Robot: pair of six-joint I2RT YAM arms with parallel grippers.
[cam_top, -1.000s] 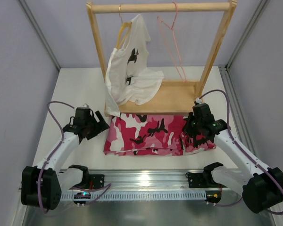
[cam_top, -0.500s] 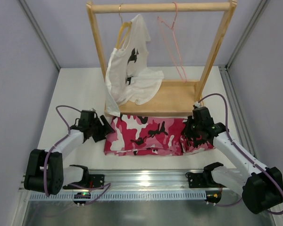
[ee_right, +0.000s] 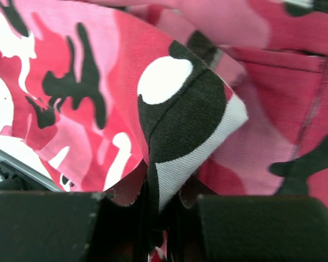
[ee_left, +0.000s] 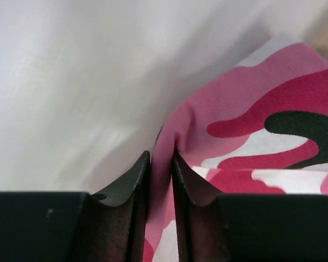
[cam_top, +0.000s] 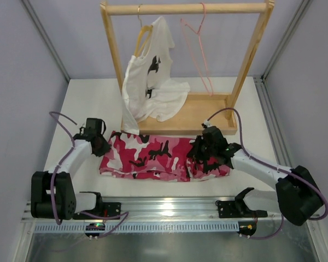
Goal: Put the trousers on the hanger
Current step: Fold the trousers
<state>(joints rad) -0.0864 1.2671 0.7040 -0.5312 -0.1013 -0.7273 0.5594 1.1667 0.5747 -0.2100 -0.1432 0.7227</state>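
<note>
The trousers' folded end will go down in front of the rack post nearest the pink hanger (cam_top: 226, 155), put there by my right gripper.
The pink, white and black camouflage trousers (cam_top: 153, 155) lie folded on the table in front of the wooden rack. My left gripper (cam_top: 102, 146) is shut on their left edge; in the left wrist view a pink fold of the trousers (ee_left: 251, 114) is pinched between the dark fingers (ee_left: 135, 180). My right gripper (cam_top: 199, 158) is shut on the right end, where a black and white fold of the trousers (ee_right: 186, 125) rises from the jaws. The thin pink wire hanger (cam_top: 198, 52) hangs by its hook from the rack's top bar, right of the T-shirt.
A wooden rack (cam_top: 199, 117) with a top bar (cam_top: 186, 9) stands behind the trousers. A white T-shirt with black print (cam_top: 153, 82) hangs on a wooden hanger at its left and drapes onto the base. A metal rail (cam_top: 164, 210) runs along the near table edge.
The left gripper moved in and closed on the trousers' left edge. Both arms then shifted left, dragging the trousers leftward across the table.
</note>
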